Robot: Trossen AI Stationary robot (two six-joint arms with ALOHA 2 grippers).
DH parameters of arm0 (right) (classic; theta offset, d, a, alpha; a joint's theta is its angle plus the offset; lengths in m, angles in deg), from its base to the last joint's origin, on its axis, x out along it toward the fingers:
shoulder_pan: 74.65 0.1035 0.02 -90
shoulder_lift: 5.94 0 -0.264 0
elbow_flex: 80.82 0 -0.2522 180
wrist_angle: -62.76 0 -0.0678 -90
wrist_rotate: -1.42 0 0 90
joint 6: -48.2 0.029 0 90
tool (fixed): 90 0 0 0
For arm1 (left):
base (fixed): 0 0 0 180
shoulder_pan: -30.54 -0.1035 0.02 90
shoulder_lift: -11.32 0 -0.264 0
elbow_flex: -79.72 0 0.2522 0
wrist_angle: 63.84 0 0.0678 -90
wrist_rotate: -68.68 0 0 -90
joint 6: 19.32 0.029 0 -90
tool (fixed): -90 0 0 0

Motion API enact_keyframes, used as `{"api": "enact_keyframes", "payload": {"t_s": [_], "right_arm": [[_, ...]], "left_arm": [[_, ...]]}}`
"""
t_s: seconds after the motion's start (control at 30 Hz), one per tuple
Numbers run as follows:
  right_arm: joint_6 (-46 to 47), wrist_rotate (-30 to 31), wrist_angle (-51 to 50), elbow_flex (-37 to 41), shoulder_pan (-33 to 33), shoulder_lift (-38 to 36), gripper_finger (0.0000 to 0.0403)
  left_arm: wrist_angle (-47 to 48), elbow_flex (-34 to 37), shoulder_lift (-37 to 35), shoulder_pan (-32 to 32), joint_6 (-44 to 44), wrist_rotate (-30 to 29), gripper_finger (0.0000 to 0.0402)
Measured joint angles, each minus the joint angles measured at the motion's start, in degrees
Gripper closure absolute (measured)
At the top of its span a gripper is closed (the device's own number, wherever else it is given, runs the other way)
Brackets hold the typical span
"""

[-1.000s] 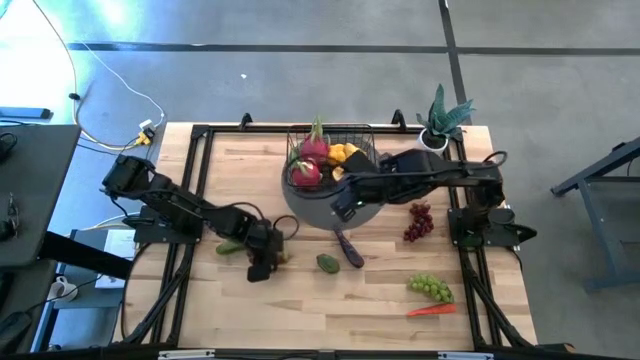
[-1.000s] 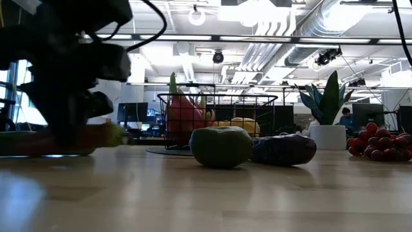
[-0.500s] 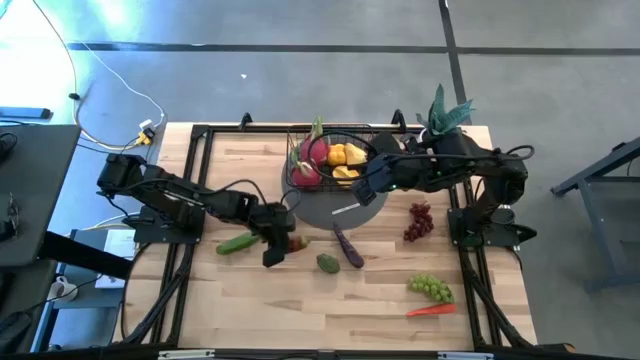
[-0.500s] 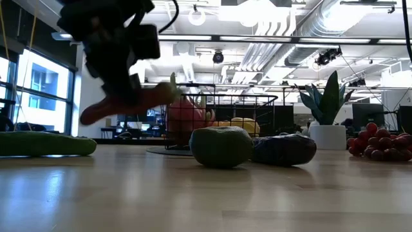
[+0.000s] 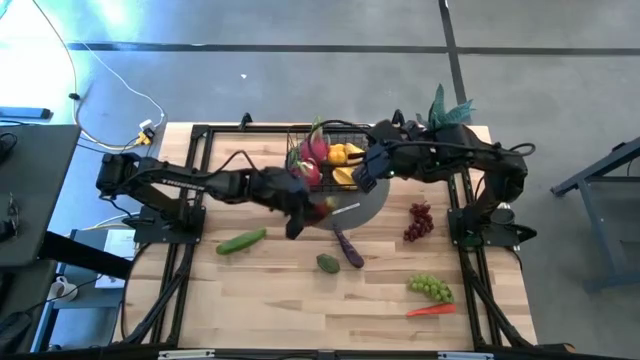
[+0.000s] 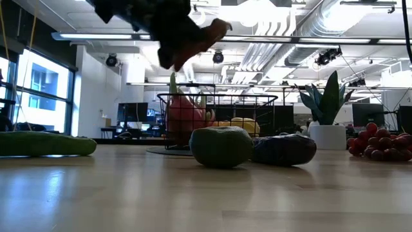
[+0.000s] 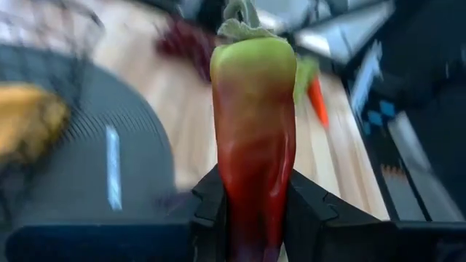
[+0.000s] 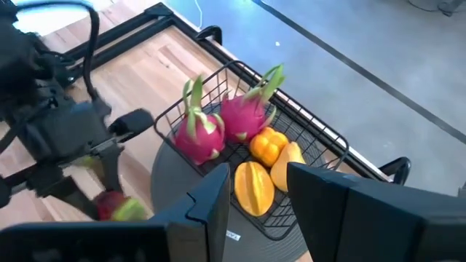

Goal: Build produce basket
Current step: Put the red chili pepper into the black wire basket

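Observation:
The robot's left gripper will release the red chilli in the basket [image 5: 329, 178], between the near pink dragon fruit and the near yellow piece.
My left gripper [image 5: 303, 212] is shut on a red chilli with a green stem end [image 7: 253, 124], held above the round grey mat's [image 5: 365, 205] near left part, just near of the black wire basket [image 5: 366, 134]. In the low view the chilli [image 6: 209, 31] shows high above the table. The basket stands on the mat and holds two pink dragon fruits [image 8: 233, 120] and yellow and orange pieces [image 8: 266, 164]. My right gripper [image 5: 366, 172] is open and empty, above the basket's right near side. My left gripper pinches the chilli's red pointed half [image 7: 251, 207] between its two fingers [image 7: 207, 211]. The chilli lies along the fingers and its green stem end [image 7: 240, 22] sticks out past them. It is lifted clear of the table, slanting upward toward the table's right.
On the table lie a cucumber [image 5: 241, 241], a green round piece [image 5: 328, 263], a purple eggplant [image 5: 348, 246], red grapes [image 5: 418, 221], green grapes [image 5: 430, 288] and a carrot [image 5: 430, 310]. A potted plant [image 5: 442, 122] stands at the far right corner.
My left gripper has lifted the chilli off the table beside the cucumber and carried it up and toward the far right, to the mat by the basket. My right gripper has drawn back from over the mat toward the far edge, beside the basket.

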Motion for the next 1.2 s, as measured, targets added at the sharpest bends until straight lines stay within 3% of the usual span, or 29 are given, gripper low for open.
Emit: {"api": "enact_keyframes", "payload": {"t_s": [0.2,0.43,0.77,1.0,1.2], "right_arm": [[-0.9,-0.2,0.0,0.0,-1.5,0.0,0.0281],[-2.5,-0.5,0.0,0.0,-3.5,-0.3,0.0281],[-10.6,-0.2,0.0,0.0,-9.2,-2.1,0.0281],[-17.3,-4.4,0.0,0.0,-13.5,-2.4,0.0281],[-23.0,-13.7,0.0,0.0,-16.6,-2.4,0.0281]], "left_arm": [[-9.1,0.0,0.0,-3.4,-1.3,-1.6,0.0327],[-13.2,0.0,0.0,-6.4,-1.3,-4.4,0.0327],[-21.7,0.0,3.1,-11.9,0.7,-4.6,0.0327],[-30.9,-0.1,8.4,-14.5,-0.8,-4.7,0.0327],[-33.5,-0.1,12.8,-15.4,-0.9,-5.4,0.0326]]}}
